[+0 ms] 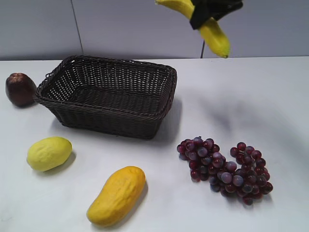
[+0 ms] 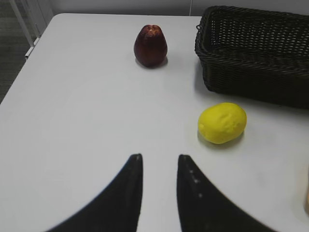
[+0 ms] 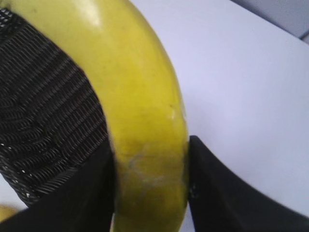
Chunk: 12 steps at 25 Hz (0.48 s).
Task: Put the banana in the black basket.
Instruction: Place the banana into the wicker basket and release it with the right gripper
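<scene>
I will use my right gripper to set the banana down lengthwise on the middle of the black basket's bottom [image 1: 110,93] and let go of it there.
The yellow banana [image 1: 216,36] hangs high in the air at the top of the exterior view, right of and above the black basket [image 1: 159,113]. My right gripper [image 1: 205,12] is shut on its middle. In the right wrist view the banana [image 3: 140,96] fills the space between the jaws of the right gripper [image 3: 150,169], with the basket's weave [image 3: 43,121] below at the left. The basket holds nothing and also shows in the left wrist view [image 2: 251,72]. My left gripper [image 2: 159,162] is open and holds nothing, high over the white table.
A dark red pear-shaped fruit [image 1: 20,89] stands left of the basket. A pale yellow lemon-like fruit [image 1: 49,153] and an orange-yellow mango-shaped fruit [image 1: 117,195] lie in front of it. A bunch of purple grapes [image 1: 224,166] lies at the front right.
</scene>
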### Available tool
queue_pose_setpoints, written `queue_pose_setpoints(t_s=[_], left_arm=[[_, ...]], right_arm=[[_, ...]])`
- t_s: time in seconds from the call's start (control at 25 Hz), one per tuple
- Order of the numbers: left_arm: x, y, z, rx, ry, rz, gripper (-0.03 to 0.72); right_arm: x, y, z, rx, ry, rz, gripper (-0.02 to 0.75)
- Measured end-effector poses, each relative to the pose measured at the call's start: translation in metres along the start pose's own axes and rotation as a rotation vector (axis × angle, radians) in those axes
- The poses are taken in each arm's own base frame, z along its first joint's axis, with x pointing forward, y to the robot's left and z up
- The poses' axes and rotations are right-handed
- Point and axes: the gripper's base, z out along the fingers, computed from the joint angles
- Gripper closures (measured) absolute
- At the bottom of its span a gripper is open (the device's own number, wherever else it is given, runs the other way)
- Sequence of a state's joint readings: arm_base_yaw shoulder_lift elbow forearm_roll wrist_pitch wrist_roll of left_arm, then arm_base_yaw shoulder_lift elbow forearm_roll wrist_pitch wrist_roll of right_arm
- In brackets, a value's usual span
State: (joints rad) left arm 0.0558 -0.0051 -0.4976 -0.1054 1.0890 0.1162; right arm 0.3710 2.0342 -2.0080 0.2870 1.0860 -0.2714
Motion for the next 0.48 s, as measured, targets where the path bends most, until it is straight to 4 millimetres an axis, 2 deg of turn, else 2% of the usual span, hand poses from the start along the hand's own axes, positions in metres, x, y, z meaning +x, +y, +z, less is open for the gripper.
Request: queue_pose_setpoints(t_s=[0.24, 0.48], left_arm=[[0.0, 0.0, 0.0, 0.0, 0.0, 0.0, 0.449], [0.0, 0.0, 0.0, 0.0, 0.0, 0.0, 0.449]], right_arm=[[-0.013, 0.061, 0.02, -0.063, -0.098, -0.182, 0.396], [-0.014, 0.092, 0.062, -0.082, -0.153, -0.297, 0.396]])
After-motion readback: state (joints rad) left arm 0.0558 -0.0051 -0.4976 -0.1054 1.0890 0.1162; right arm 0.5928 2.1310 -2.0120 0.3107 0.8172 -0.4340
